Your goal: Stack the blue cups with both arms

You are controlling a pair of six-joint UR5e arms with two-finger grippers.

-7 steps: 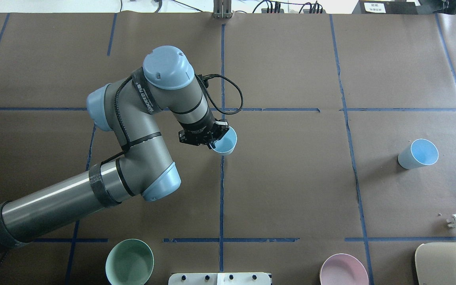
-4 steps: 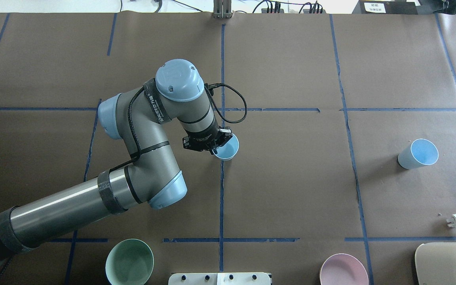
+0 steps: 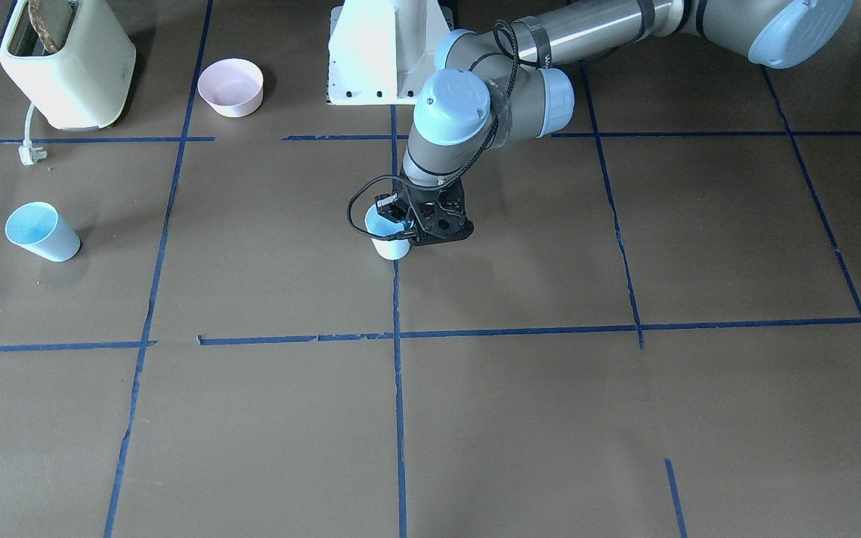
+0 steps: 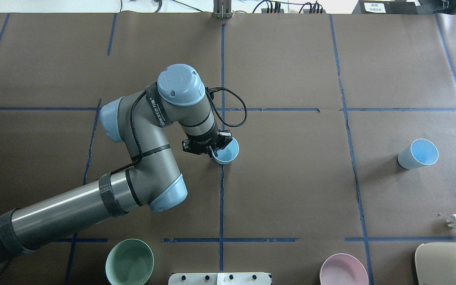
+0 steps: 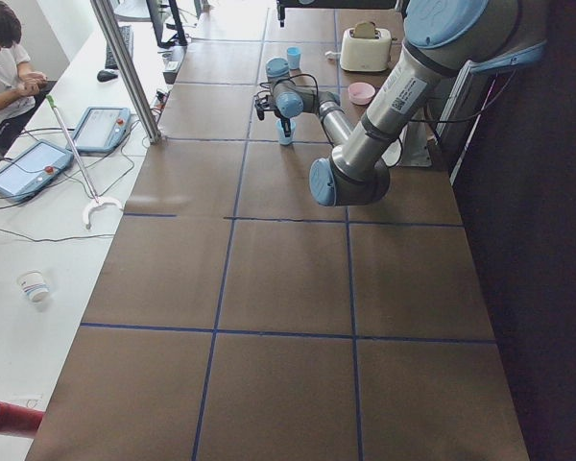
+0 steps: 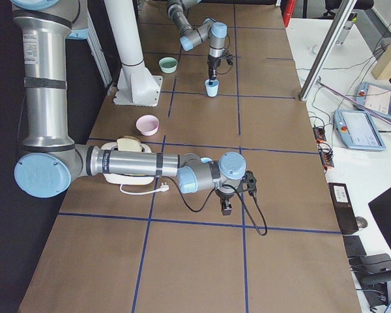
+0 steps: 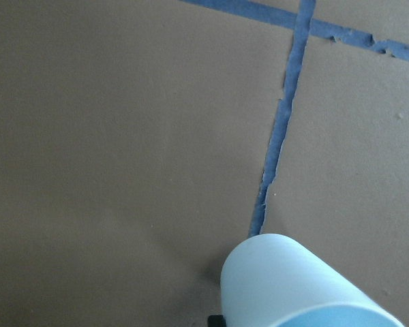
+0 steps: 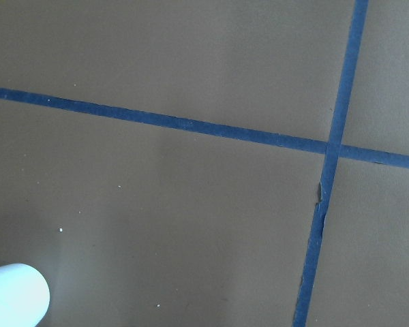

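The robot's right gripper needs to close on the rim [image 3: 9,234] of the second blue cup, at the side farthest from the pale-blue cup in the left gripper.
My left gripper [image 4: 215,149] is shut on the rim of a pale-blue cup [image 4: 227,152], one finger inside and one outside. It holds the cup upright at the table's middle, on or just above the blue tape line. The cup also shows in the front view [image 3: 389,237] and the left wrist view [image 7: 300,286]. The second blue cup [image 4: 418,154] stands free and upright at the right. My right gripper [image 6: 226,208] shows in the exterior right view, and in part at the top of the left view and the right edge of the top view, low over the table and near that cup. I cannot tell whether it is open or shut.
A mint-green bowl [image 4: 130,262] and a pink bowl [image 4: 343,270] sit at the near edge beside the white pedestal [image 3: 389,52]. A cream toaster [image 4: 447,263] with a loose plug [image 4: 455,221] sits at the near right corner. Blue tape lines cross the brown table cover.
My left arm has moved a little toward the robot and lower with the cup in its grip. The cup now sits more upright. The second cup has not moved.
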